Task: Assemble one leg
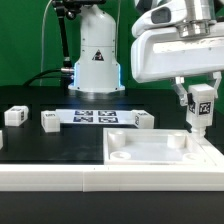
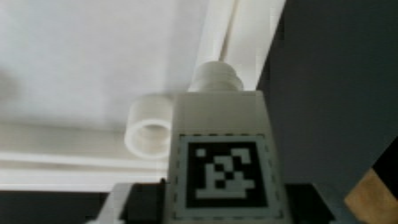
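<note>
The gripper needs to lower the leg upright to the white panel's corner socket [image 1: 197, 152] nearest the front ledge; it's too early to release it.
My gripper [image 1: 199, 106] is shut on a leg [image 1: 200, 104], a small white block with a black-and-white tag, and holds it upright above the front right corner of the large white panel [image 1: 160, 160]. In the wrist view the held leg [image 2: 222, 150] fills the middle, tag facing the camera, its threaded tip pointing at the panel [image 2: 89, 60] close to a corner socket [image 2: 151, 128]. Three other legs lie on the table: one [image 1: 14, 116] at the exterior view's far left, one [image 1: 49, 120] beside it, one [image 1: 137, 119] behind the panel.
The marker board [image 1: 93, 117] lies flat on the black table between the loose legs. The arm's white base [image 1: 96, 60] stands behind it. A white ledge runs along the front edge of the table.
</note>
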